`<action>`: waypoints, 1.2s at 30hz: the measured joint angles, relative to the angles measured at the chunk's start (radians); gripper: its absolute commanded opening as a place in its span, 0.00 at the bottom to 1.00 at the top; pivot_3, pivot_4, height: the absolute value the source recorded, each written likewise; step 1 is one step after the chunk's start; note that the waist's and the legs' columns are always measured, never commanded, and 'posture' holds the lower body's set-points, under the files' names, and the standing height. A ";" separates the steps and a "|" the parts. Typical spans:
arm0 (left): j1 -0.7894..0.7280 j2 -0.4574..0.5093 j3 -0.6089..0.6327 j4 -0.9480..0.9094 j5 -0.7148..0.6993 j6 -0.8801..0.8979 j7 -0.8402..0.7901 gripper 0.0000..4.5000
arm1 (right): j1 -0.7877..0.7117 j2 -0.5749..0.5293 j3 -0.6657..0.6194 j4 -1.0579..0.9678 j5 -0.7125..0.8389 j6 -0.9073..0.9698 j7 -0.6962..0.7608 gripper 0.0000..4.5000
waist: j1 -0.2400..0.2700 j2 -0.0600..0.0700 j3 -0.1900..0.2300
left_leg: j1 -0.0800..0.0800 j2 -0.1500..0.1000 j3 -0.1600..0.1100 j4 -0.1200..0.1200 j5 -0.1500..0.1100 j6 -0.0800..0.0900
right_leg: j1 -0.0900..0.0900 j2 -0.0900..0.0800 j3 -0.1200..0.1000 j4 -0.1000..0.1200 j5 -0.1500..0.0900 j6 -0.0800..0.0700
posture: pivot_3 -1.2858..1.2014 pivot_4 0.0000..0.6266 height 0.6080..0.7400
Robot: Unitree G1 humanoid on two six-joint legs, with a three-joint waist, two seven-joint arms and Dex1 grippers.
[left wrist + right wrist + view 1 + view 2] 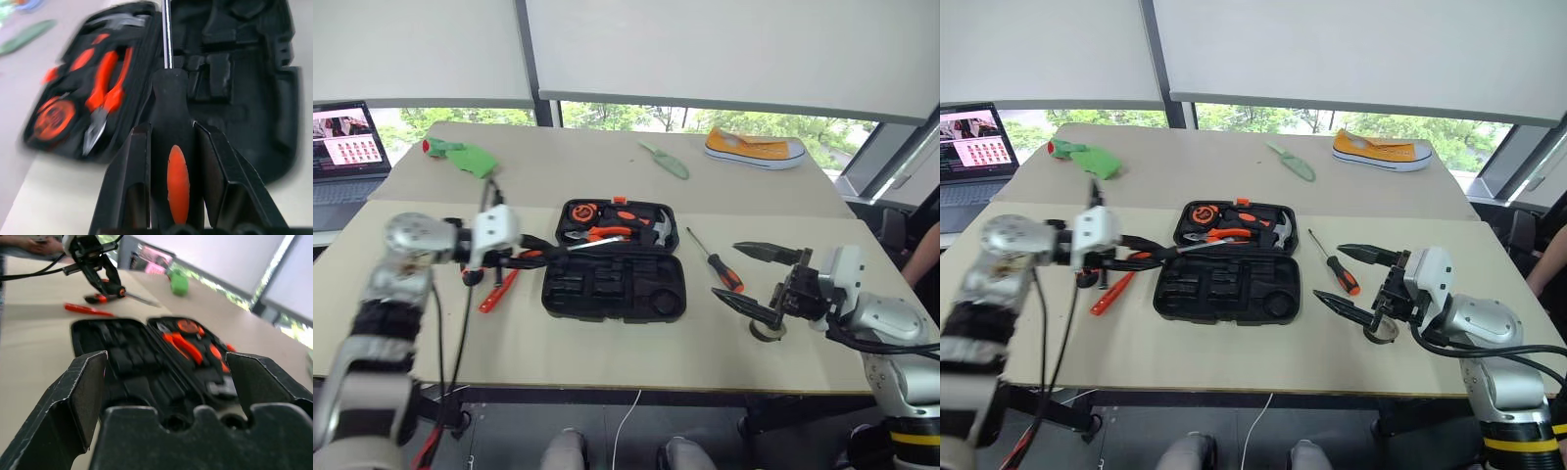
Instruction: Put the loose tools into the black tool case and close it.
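Note:
My left gripper is going to put the orange-and-black screwdriver down along the hinge in the near half [605, 258] [179, 62] of the black tool case.
The black tool case [617, 286] lies open mid-table, its far half holding pliers, a hammer and a tape measure. My left gripper [536, 257] hovers just left of it, shut on an orange-and-black screwdriver [177, 186] whose shaft points over the case. On the table under that arm lies a slim orange screwdriver [499, 289]. A second orange-and-black screwdriver [715, 259] rests right of the case. My right gripper [724, 269] stands open there, empty, above the table. A small grey tape roll [766, 331] sits beneath its lower finger.
A green trowel [666, 160] and a yellow shoe [754, 149] lie on the far table. A green object [460, 155] and a laptop [347, 157] are at the back left. The table's front edge runs close below the case.

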 measured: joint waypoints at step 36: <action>-0.227 -0.247 0.026 0.472 0.142 -0.270 0.178 0.67 | 0.213 0.079 -0.014 -0.252 -0.026 0.048 -0.216 1.00 | -0.005 -0.001 0.001 | -0.002 -0.002 -0.004 0.010 -0.001 0.001 | 0.003 -0.002 -0.001 0.003 0.000 0.006 | 0.52 0.24 1.00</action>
